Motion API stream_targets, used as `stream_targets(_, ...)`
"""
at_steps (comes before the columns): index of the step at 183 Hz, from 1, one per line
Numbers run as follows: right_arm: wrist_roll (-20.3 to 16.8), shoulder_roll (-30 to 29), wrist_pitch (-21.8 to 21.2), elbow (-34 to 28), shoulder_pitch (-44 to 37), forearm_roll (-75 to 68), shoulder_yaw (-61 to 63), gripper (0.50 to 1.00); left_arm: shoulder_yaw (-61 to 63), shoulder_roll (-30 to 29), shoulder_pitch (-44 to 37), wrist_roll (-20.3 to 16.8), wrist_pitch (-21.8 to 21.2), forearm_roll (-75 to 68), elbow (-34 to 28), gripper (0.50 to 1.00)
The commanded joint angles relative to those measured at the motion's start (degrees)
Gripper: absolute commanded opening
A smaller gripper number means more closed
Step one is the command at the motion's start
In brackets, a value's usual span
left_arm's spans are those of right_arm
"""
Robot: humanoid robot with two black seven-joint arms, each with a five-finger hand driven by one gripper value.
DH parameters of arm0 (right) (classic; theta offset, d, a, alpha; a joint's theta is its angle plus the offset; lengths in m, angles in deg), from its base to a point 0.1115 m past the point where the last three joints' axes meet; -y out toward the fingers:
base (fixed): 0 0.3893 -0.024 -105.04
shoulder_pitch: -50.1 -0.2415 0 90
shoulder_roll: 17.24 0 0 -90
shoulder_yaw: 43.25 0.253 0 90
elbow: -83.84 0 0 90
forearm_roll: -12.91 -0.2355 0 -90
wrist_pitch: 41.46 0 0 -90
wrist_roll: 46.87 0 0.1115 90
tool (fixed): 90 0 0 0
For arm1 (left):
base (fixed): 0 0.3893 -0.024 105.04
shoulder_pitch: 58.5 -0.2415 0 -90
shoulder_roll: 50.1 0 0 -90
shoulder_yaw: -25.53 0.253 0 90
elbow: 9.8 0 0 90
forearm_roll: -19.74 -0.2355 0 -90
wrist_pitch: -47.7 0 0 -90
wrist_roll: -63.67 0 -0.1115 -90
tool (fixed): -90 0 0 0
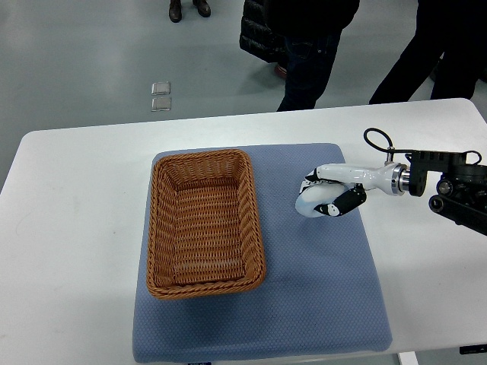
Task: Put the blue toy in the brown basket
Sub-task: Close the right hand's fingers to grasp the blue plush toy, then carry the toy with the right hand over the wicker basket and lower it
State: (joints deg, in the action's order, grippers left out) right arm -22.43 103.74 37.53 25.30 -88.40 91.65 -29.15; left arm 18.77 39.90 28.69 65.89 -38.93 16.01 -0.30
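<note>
The robot's right gripper will release the blue toy near the middle of the brown basket's woven bottom (190,221). The toy is now low over the blue mat.
The brown wicker basket (204,222) stands empty on the left part of a blue mat (319,289). To its right, my right hand (329,199) reaches in from the right edge and lies low over the mat. Its fingers are curled around a pale, rounded blue toy (306,204), of which only the left side shows; the rest is hidden under the hand. Toy and hand are a short gap to the right of the basket's right rim, level with its upper half. No left arm shows.
The mat lies on a white table (76,228). People's dark legs (308,68) stand just beyond the table's far edge. Two small clear squares (160,96) lie on the floor behind the table.
</note>
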Motion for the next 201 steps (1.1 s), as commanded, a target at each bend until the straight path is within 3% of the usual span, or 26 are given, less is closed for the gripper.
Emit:
stream_targets(1,0.2,0.1,-0.2,-0.1,-0.1,-0.3,0.3,0.500,0.0,0.0,0.0,0.0,0.1,-0.1,0.0,1.000)
stream_targets(42,2.0,0.2,-0.8,-0.1,-0.8,-0.4,1.9,0.500,0.0,0.0,0.0,0.1,0.1,0.0,0.0,1.000)
stream_targets(87,2.1,-0.5,-5.7,-1.5,-4.2,-4.7,5.6,0.500,0.0,0.0,0.0,0.0,0.1,0.0,0.0,1.000)
stream_targets(152,1.2,-14.3,-5.2,-0.1,-7.7,-6.7,5.2,0.500,-0.1,0.0,-0.2,0.1,-0.3,0.0,-1.0,1.000)
stream_targets(201,-2.1,-22.5,-3.8,4.0,-7.5,-6.7,4.8,0.500,0.0,0.0,-0.3,0.1,-0.4,0.0,-0.7,1.000)
